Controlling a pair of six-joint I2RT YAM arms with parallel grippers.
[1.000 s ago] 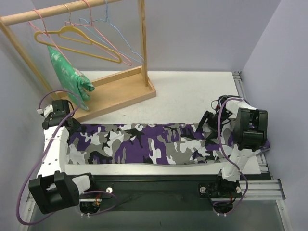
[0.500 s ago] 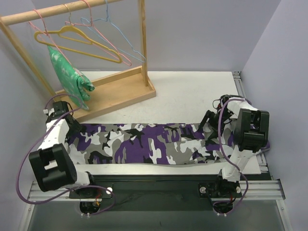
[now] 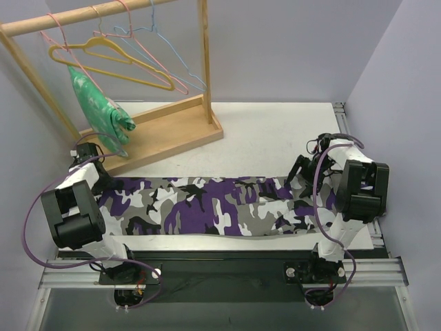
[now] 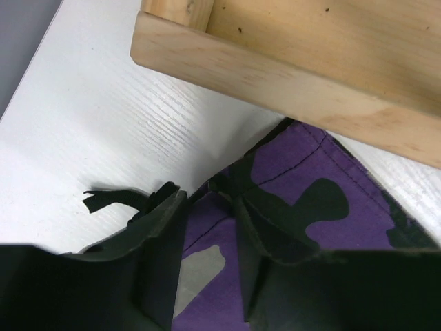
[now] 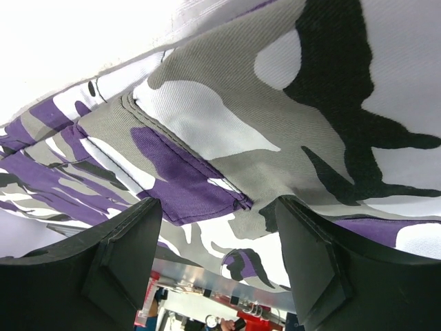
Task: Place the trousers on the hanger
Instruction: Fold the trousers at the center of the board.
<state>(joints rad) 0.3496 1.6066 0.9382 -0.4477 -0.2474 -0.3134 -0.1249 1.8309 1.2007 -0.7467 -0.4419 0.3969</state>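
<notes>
The waistband (image 3: 367, 185) of the camouflage trousers, at the end farthest from the wooden rack, is the next part my right gripper will grab.
The camouflage trousers (image 3: 207, 207) lie flat and stretched left to right across the near part of the table. The yellow hanger (image 3: 114, 58) hangs on the wooden rail at the back left, far from both grippers. My left gripper (image 3: 103, 181) is down at the trousers' left end. In the left wrist view its jaws (image 4: 200, 192) stand a narrow gap apart, straddling the purple corner of the trousers (image 4: 310, 165), with cloth showing between them. My right gripper (image 3: 300, 172) is at the right end. Its jaws (image 5: 219, 205) stand wide open just above the trousers (image 5: 227, 103).
The wooden rack base (image 3: 172, 127) sits right behind the left gripper, its edge (image 4: 289, 76) close to the fingers. A green patterned garment (image 3: 100, 103), pink hangers and a blue hanger (image 3: 176, 58) hang from the rail (image 3: 89, 15). Walls enclose both sides.
The left arm's elbow has swung up and back toward the left wall. Its gripper stays at the trousers' left end and its jaws have narrowed. The right arm has barely moved.
</notes>
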